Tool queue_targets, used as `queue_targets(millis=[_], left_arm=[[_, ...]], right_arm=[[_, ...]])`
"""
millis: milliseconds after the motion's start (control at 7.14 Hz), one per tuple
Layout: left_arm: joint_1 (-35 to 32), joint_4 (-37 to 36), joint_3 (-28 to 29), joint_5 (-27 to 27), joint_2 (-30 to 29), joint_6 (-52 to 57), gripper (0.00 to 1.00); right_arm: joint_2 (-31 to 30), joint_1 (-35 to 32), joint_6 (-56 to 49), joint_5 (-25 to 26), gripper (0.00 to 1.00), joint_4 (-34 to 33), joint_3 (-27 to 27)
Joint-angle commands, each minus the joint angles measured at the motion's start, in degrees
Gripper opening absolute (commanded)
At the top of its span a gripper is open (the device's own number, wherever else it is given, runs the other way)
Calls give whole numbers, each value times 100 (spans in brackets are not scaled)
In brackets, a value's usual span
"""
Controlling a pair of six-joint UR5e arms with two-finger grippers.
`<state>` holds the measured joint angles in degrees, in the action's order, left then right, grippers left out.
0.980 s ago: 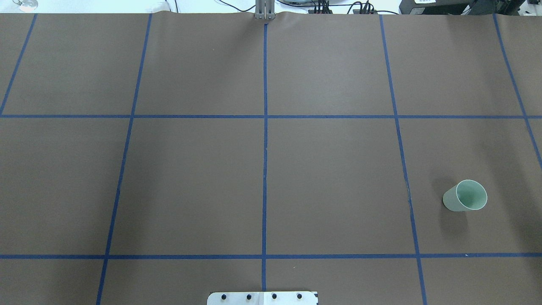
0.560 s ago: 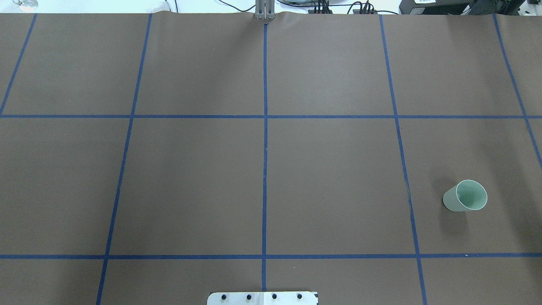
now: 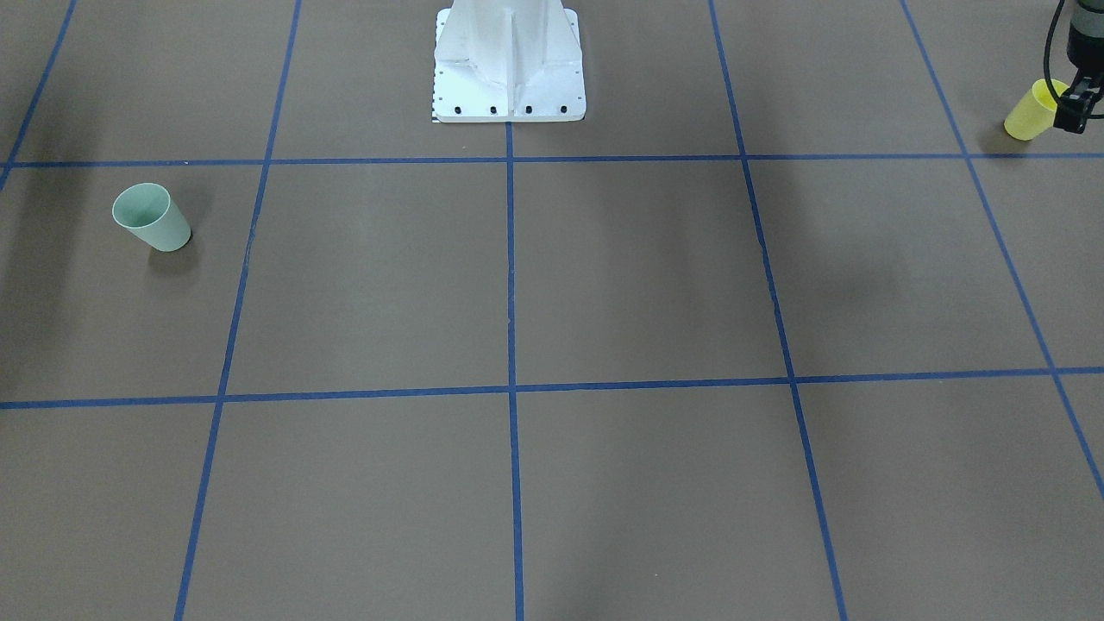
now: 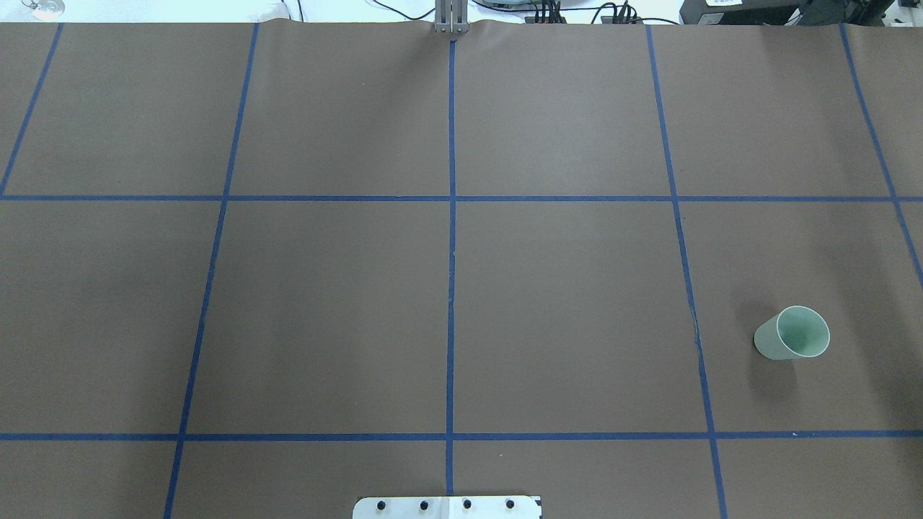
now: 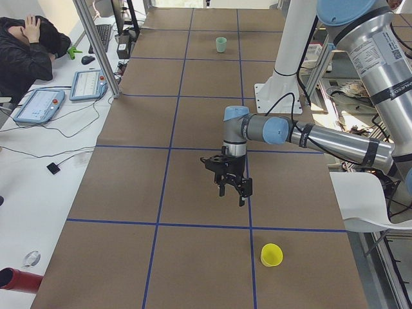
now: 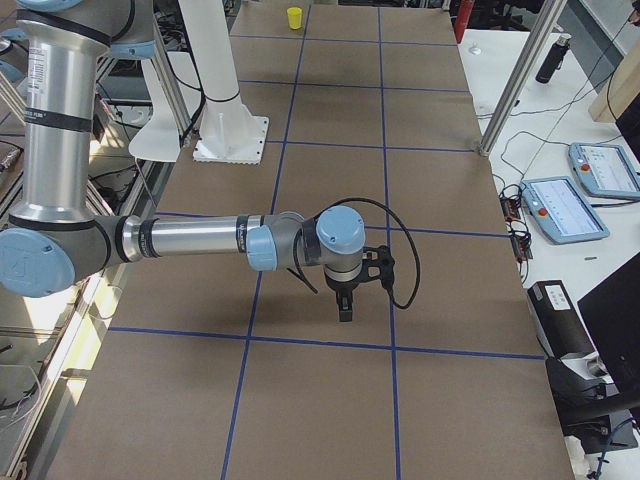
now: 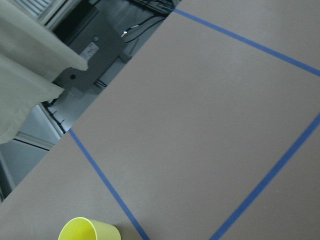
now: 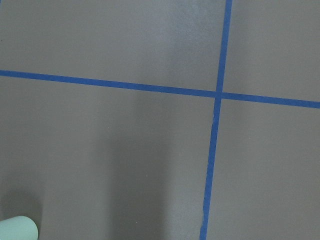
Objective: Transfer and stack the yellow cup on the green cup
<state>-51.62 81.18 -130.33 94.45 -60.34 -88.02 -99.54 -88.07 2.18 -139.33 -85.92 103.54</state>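
Observation:
The robot's left gripper should next move to the yellow cup and close around the cup's sides (image 3: 1030, 114) (image 7: 108, 232) under its open rim.
The yellow cup (image 3: 1031, 110) stands upright at the table's end on my left side; it also shows in the exterior left view (image 5: 271, 255) and at the bottom of the left wrist view (image 7: 90, 231). The green cup (image 4: 792, 333) stands upright, mouth up, at the right side; it also shows in the front-facing view (image 3: 151, 217). My left gripper (image 3: 1078, 110) hangs above the table close to the yellow cup and apart from it; it is open. My right gripper (image 6: 343, 305) shows only in the exterior right view, so I cannot tell its state.
The brown table cover carries a grid of blue tape. The robot's white base plate (image 4: 447, 507) sits at the near edge. A seated person (image 5: 29, 51), teach pendants (image 5: 87, 84) and a metal post (image 5: 96, 45) are beyond the far side.

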Motion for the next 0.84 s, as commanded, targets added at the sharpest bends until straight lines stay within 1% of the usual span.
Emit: queue_targets(millis=[0,140,280,420,560,700], left_arm=[[1961,-1125,60,-269,119,-3100,100],[2763,-1566,217,-182,49,-4368,100],[3171,-1788,549,-155,-160,-5242,100],[3254,-1886,944,-146,-458,-5747,100],[3298,-1896,1601,-146,-896,-6092,100],[3299,-1878,2034,-155,-1014,-6365,100]], right_arm=[[-109,0,1,-59,100,5,-35],[-110,0,1,-59,100,-4,-44],[-110,0,1,-68,100,-4,-36],[-118,0,1,-120,100,5,-27],[-110,0,1,-173,100,5,-35],[-110,0,1,-173,100,5,-44]])
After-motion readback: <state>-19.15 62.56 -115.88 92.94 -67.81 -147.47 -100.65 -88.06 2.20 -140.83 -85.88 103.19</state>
